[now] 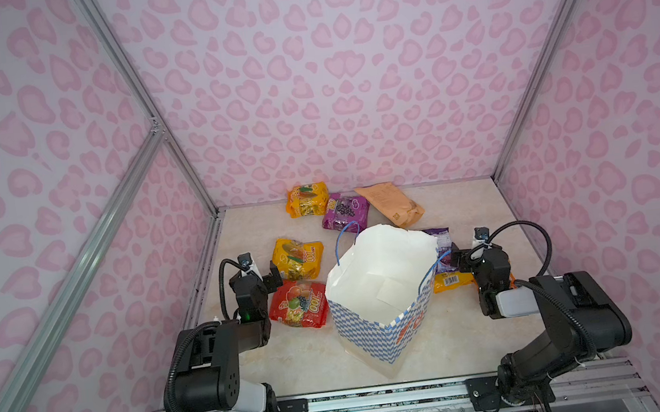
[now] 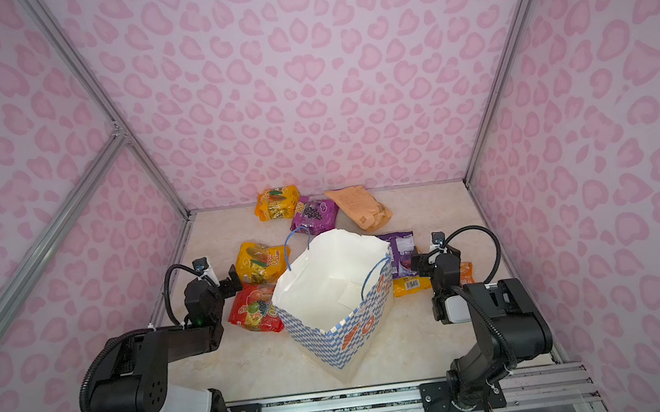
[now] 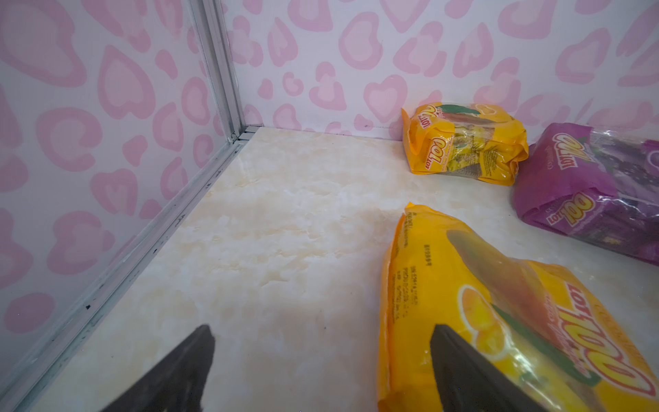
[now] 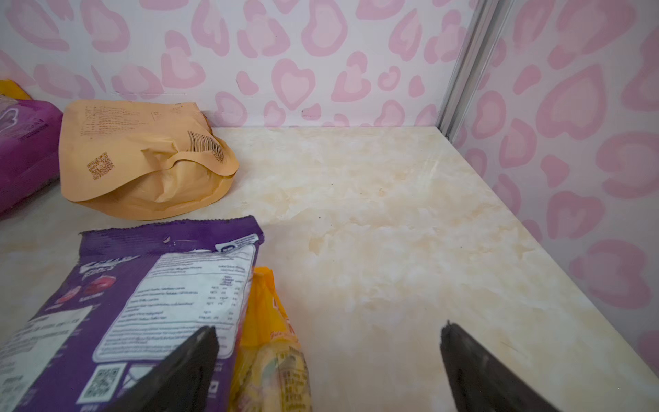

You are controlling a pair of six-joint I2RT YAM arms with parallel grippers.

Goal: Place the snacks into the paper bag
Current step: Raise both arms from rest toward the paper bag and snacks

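The robot's right gripper should close on the rim corner of the paper bag (image 1: 434,238), next to the purple packet that overlaps the yellow-orange one.
The paper bag (image 1: 369,334) (image 2: 335,336) stands open in the middle of the table, its white inside showing nothing in it. Snacks lie around it. At the back are a yellow packet (image 1: 307,199) (image 3: 463,142), a purple grape packet (image 1: 344,211) (image 3: 588,185) and a tan pouch (image 1: 393,204) (image 4: 142,160). On the left lie a yellow packet (image 1: 298,258) (image 3: 481,303) and a red one (image 1: 299,304). On the right a purple packet (image 1: 443,245) (image 4: 142,303) overlaps a yellow-orange one (image 1: 451,281) (image 4: 271,339). My left gripper (image 1: 271,278) (image 3: 322,330) is open beside the left yellow packet. My right gripper (image 1: 457,260) (image 4: 328,328) is open over the right pair.
Pink-patterned walls close the cell on three sides, with aluminium posts (image 1: 187,176) at the corners. A metal rail (image 1: 382,402) carries both arm bases along the front edge. The marble tabletop (image 1: 303,364) shows bare in front of the bag.
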